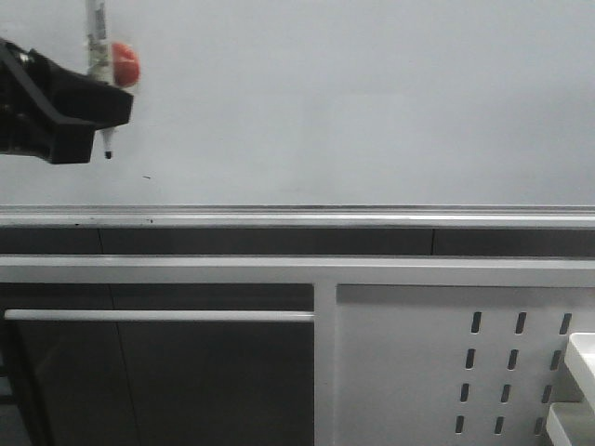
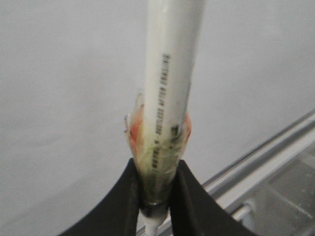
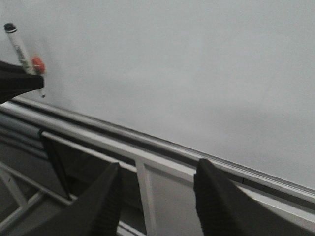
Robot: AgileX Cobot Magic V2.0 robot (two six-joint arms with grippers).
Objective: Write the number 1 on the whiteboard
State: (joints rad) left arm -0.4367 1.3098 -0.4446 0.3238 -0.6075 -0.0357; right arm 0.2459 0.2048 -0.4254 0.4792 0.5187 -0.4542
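Note:
My next target is above the marker pen's red-orange wrap. Next, I move my right gripper to the marker pen's upper body (image 1: 97, 20) (image 3: 17, 43) and close it there.
The whiteboard (image 1: 353, 102) fills the upper front view, with its silver bottom rail (image 1: 297, 219) below. No black stroke of the number 1 shows on it. My left gripper (image 1: 91, 104) is at the far left, shut on a white-barrelled marker pen (image 1: 96, 37) with a red-orange wrap. The pen stands near-vertical, its dark tip (image 1: 108, 153) pointing down close to the board above the rail. In the left wrist view the fingers (image 2: 128, 196) clamp the pen (image 2: 170, 83). My right gripper (image 3: 157, 169) is open and empty, below the rail; it sees the pen (image 3: 19, 46) far off.
A small dark speck (image 1: 146, 176) sits on the board right of the pen tip. Below the rail are a white frame with a horizontal bar (image 1: 158, 316), a white perforated panel with slots (image 1: 465, 372) and a white object (image 1: 576, 390) at the right edge.

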